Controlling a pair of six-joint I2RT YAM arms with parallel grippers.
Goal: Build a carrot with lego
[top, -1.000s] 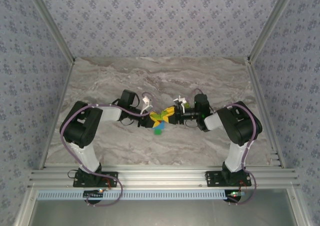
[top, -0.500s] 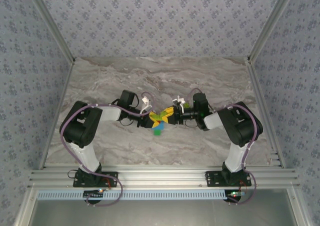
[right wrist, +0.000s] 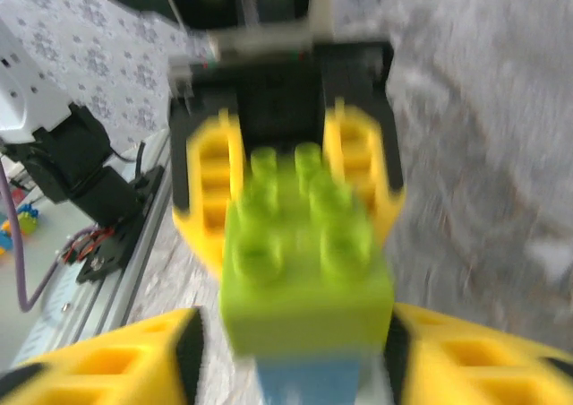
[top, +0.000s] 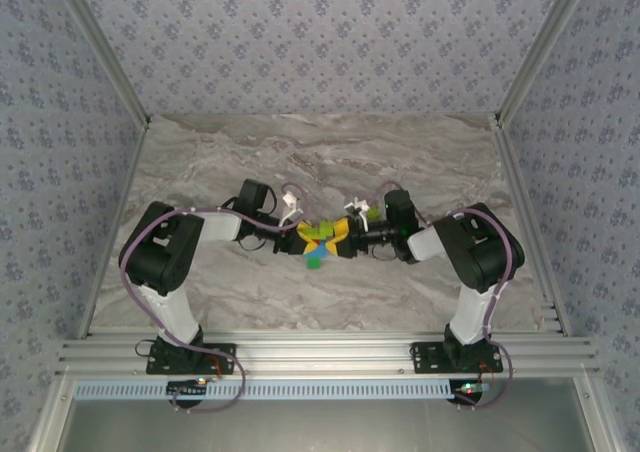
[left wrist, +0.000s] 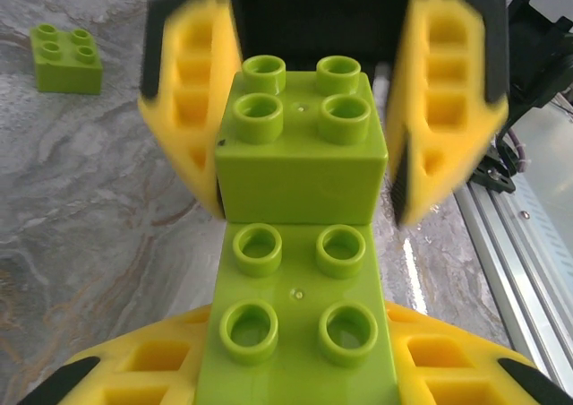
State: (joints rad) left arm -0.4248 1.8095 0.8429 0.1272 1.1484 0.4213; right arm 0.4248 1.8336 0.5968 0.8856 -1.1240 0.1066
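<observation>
My left gripper sets the carrot on the marble table's bare middle (top: 322,227) next, between both grippers.
The lego assembly (top: 318,236) hangs over the table's middle between both grippers. In the left wrist view it is a long yellow-green brick (left wrist: 300,333) with a square yellow-green brick (left wrist: 303,159) pressed onto its far end. My left gripper (left wrist: 300,376) is shut on the long brick's near end. My right gripper (left wrist: 318,123) straddles the square brick, fingers (left wrist: 448,109) blurred and slightly off its sides, so it is open. The right wrist view has the right gripper (right wrist: 295,360) around the same brick (right wrist: 304,271), with a light blue brick (right wrist: 309,383) beneath. One loose lego (left wrist: 67,58) lies on the table.
The marble table (top: 200,162) has bare surface to the far side and both flanks. The loose yellow-green brick (top: 371,212) sits just beyond the right wrist. Aluminium rails (top: 320,354) run along the near edge, and patterned walls enclose the other sides.
The right gripper's jaws have parted from the square yellow-green brick they were shut on. The right wrist drifted slightly toward the near edge. The left grip is unchanged.
</observation>
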